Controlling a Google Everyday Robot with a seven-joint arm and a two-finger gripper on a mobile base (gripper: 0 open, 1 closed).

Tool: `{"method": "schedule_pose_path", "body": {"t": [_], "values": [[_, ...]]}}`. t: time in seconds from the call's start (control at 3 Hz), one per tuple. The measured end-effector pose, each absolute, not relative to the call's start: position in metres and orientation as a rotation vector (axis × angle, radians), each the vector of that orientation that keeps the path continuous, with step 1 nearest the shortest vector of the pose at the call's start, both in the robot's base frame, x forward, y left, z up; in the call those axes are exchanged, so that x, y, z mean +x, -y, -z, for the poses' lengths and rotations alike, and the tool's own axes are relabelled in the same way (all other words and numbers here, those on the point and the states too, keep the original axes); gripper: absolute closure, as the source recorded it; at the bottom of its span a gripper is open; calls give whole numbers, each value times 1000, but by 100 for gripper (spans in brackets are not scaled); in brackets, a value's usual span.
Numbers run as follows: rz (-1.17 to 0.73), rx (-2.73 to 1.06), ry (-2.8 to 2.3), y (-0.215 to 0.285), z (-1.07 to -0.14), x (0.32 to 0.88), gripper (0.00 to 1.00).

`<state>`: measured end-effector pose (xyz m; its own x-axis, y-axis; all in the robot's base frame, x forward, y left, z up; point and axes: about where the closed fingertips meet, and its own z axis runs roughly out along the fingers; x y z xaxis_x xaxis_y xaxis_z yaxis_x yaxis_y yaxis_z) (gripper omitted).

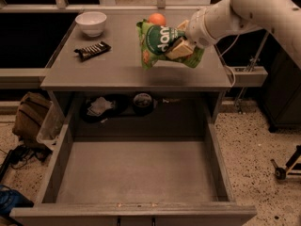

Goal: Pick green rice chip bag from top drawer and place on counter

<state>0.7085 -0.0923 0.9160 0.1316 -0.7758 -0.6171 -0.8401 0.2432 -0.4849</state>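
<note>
I should let go of the green rice chip bag on the counter (pixel 168 48) just in front of the orange. The bag still hangs in the air above the counter.
The green rice chip bag (pixel 160 44) hangs in the air above the right half of the counter (pixel 113 67), held sideways with its dark round logo facing me. My gripper (pixel 181 46) comes in from the upper right on a white arm and is shut on the bag's right side. The top drawer (pixel 136 171) is pulled fully open below the counter, and its flat grey bottom holds nothing.
On the counter stand a white bowl (pixel 91 22) at the back left, a small black candy bar (pixel 92 50) in front of it, and an orange (pixel 157 19) at the back, partly behind the bag. Bags and clutter lie on the floor at the left (pixel 30 117).
</note>
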Motion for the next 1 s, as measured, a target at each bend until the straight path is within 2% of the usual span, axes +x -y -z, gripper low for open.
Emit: {"method": "schedule_pose_path", "body": {"t": [0.33,1.0], "values": [[-71,-1531,-1666,90,-906,749,100],[-145,-1458,-1707,103,-882,787,100]]}}
